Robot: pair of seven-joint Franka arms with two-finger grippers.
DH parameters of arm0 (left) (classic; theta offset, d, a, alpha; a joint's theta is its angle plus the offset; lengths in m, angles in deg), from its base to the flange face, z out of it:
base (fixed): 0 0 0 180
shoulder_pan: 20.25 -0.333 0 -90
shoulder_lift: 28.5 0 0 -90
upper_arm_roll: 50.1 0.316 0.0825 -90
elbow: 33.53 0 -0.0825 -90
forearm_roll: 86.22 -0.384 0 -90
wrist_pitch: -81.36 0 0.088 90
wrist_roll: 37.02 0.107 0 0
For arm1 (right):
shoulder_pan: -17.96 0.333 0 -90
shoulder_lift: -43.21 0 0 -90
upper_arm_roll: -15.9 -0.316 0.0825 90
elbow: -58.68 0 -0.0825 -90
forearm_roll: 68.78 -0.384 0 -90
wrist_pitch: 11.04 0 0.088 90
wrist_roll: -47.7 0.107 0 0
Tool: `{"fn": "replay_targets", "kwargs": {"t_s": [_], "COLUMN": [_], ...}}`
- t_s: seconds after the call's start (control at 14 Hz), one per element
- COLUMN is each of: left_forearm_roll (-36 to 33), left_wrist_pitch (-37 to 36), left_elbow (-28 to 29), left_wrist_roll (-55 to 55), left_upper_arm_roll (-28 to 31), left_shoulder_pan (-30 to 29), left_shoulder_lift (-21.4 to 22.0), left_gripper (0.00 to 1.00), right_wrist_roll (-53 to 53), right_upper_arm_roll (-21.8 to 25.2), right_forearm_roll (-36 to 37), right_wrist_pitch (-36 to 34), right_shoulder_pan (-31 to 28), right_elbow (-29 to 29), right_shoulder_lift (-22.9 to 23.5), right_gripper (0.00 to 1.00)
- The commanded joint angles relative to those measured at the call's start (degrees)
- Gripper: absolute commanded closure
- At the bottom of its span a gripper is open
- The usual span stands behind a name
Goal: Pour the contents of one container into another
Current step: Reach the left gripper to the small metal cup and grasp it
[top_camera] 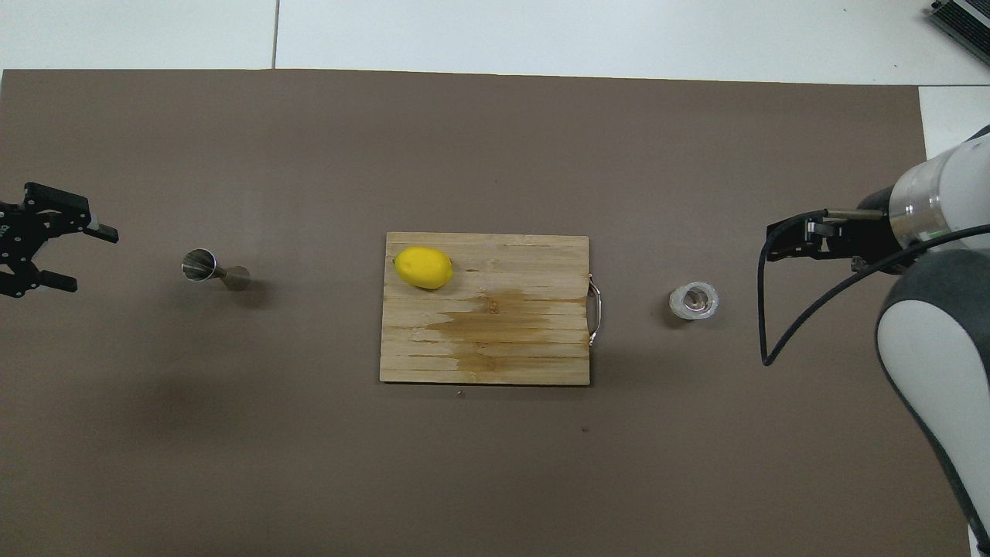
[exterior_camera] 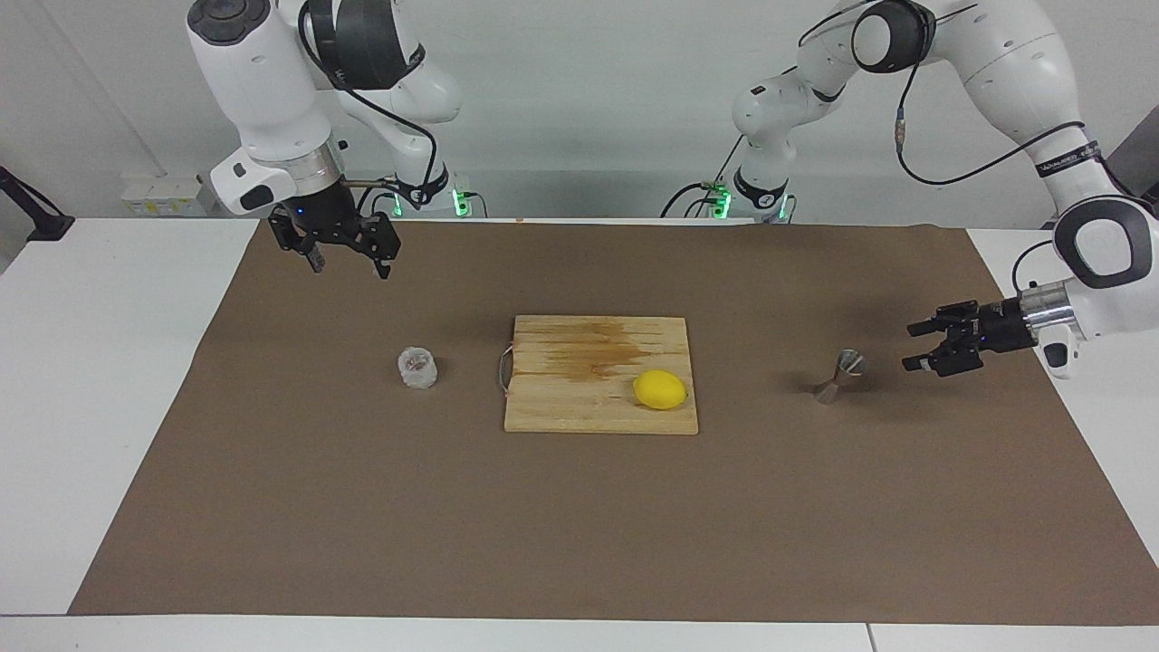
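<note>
The silvery hourglass jigger should be gripped next by my left gripper, which will go to it and close around the jigger's upper half (top_camera: 213, 270), just below its open rim.
The small clear textured glass cup (exterior_camera: 417, 367) (top_camera: 694, 301) stands on the brown mat toward the right arm's end, with something brownish inside. The silvery hourglass jigger (exterior_camera: 840, 376) (top_camera: 216, 271) stands upright toward the left arm's end. My left gripper (exterior_camera: 910, 348) (top_camera: 94, 259) hangs low over the mat beside the jigger. It is open, points sideways at the jigger and stays a short gap from it. My right gripper (exterior_camera: 350, 267) (top_camera: 770, 243) is open and empty, raised over the mat and apart from the cup.
A wooden cutting board (exterior_camera: 579, 407) (top_camera: 495, 356) with a dark stain and a wire handle lies mid-table between the two containers. A yellow lemon (exterior_camera: 659, 389) (top_camera: 423, 268) rests on it. White tabletop borders the brown mat (exterior_camera: 579, 525).
</note>
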Motion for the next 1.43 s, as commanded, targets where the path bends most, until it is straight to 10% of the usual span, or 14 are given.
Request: {"fn": "replay_targets", "kwargs": {"t_s": [0.0, 1.35], "left_forearm_roll": [7.2, 26.0], "left_wrist_pitch": [-0.8, -3.4], "left_elbow": [1.1, 10.8], "left_wrist_roll": [-6.3, -12.2], "left_upper_arm_roll": [-0.7, -1.3], "left_shoulder_pan": [-3.5, -4.8], "left_shoulder_lift": [-3.4, -8.8], "left_gripper": [0.0, 0.0], "right_wrist_roll": [0.7, 0.7], "right_upper_arm_roll": [-0.5, -0.5], "right_forearm_roll": [-0.1, -0.1], "right_wrist_pitch": [0.3, 0.3], "right_shoulder_pan": [-0.6, -0.6], "right_elbow": [0.9, 0.9], "right_shoulder_lift": [-0.9, -0.9], "right_gripper": [0.0, 0.0]}}
